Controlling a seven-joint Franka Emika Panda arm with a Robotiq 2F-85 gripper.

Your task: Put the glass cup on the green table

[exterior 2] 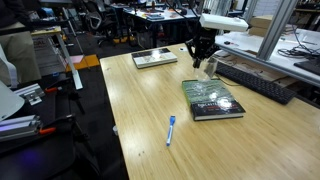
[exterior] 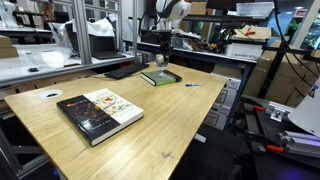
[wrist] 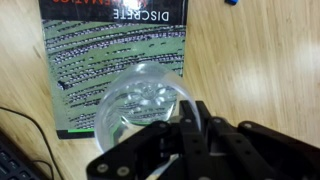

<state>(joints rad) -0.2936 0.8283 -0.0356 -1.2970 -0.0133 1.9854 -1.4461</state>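
Observation:
Next, my gripper sets the glass cup down on the printed top of the green book point(exterior: 158, 70) point(wrist: 148, 104), close to its corner. The cup is now held over the near corner.
The glass cup point(wrist: 143, 103) is a small clear tumbler, seen from above in the wrist view. My gripper point(wrist: 190, 115) is shut on its rim and holds it over the near corner of the green book point(wrist: 110, 55), a dark-green slab with pale print. I cannot tell whether the cup touches the slab. In exterior view 2 the gripper point(exterior: 160, 58) point(exterior 2: 200, 60) hangs over the far end of the green book point(exterior: 160, 77) point(exterior 2: 212, 98), and in exterior view 1 over its near end. The cup is barely visible there.
A bigger black-and-white picture book point(exterior: 98, 112) point(exterior 2: 155, 58) lies elsewhere on the wooden tabletop point(exterior: 170, 120). A blue pen point(exterior: 192, 84) point(exterior 2: 171, 130) point(wrist: 232, 2) lies near the green slab. A black keyboard point(exterior 2: 255, 78) and a cable point(wrist: 30, 120) lie beside it.

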